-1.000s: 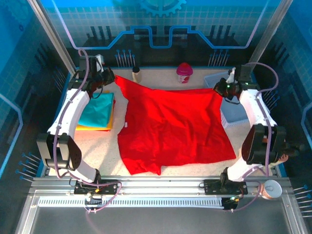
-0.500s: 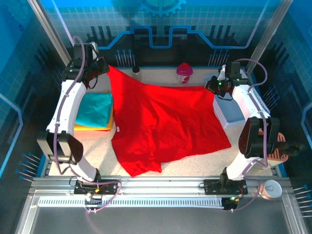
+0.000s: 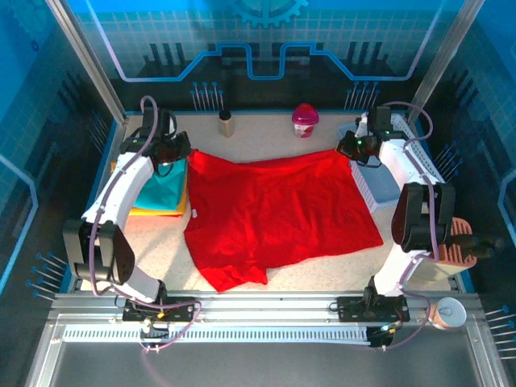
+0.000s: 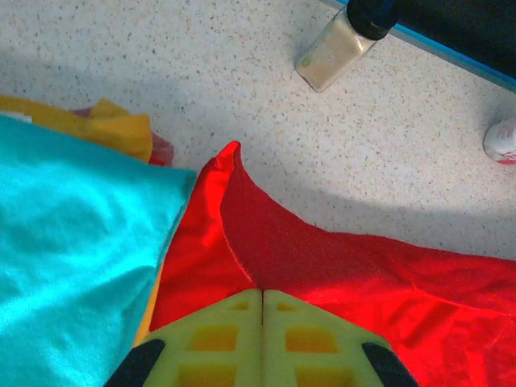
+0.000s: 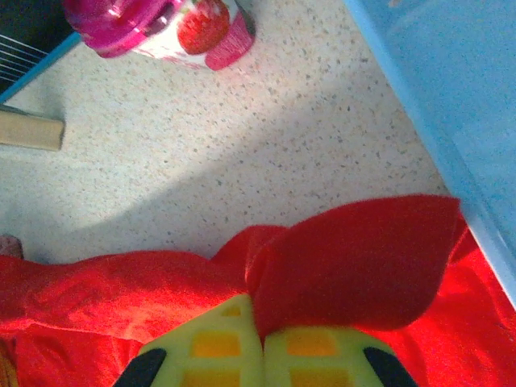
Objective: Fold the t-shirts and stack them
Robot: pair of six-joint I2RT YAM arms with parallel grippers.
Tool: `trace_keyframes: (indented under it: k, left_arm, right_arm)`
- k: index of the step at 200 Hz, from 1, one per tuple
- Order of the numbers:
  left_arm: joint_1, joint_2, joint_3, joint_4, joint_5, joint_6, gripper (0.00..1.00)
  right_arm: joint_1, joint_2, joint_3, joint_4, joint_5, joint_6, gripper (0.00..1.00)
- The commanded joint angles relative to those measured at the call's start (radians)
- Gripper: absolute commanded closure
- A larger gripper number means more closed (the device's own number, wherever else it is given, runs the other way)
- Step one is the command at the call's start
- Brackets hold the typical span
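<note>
My left gripper is to let go of the held corner on the red t-shirt's body (image 3: 208,228), near its small white tag.
A large bright red t-shirt (image 3: 274,214) lies spread over the middle of the table. My left gripper (image 3: 181,155) is shut on its far-left corner (image 4: 234,242), raised by the stack. My right gripper (image 3: 348,151) is shut on its far-right corner (image 5: 355,266), which bulges up between the yellow fingers (image 5: 210,347). A folded teal t-shirt (image 3: 161,187) tops a stack at the left, with yellow and orange cloth (image 3: 153,212) under it; the teal (image 4: 72,242) and yellow cloth (image 4: 113,129) also show in the left wrist view.
A white lattice basket (image 3: 423,161) with a pale blue wall (image 5: 451,89) stands at the far right beside the shirt. A tan bottle (image 3: 226,123) and a pink strawberry cup (image 3: 305,119) stand along the back edge. The table's near side holds the arm bases.
Both grippers came down from a higher position, still holding the shirt's far corners. The red shirt's far edge dropped and now hangs flatter, sagging slackly between them.
</note>
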Motion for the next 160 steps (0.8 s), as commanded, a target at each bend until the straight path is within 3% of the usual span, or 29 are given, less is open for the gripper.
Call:
trace_keyframes:
  k: [1,103,160]
  left_arm:
    - [-0.02,-0.083,-0.052,0.015,0.019,-0.078,1.0]
    - [-0.115,-0.401,-0.335,-0.081,0.079,-0.327,1.0]
    - [-0.117,-0.586,-0.474,-0.102,0.101,-0.443,1.0]
  right_arm:
    - [-0.005,0.026,-0.025,0.007,-0.021,-0.023,1.0]
    - [-0.032,0.03,-0.083,-0.088,0.027,-0.031,1.0]
    - [-0.044,-0.047,-0.183,-0.108,0.075,-0.016,1.0]
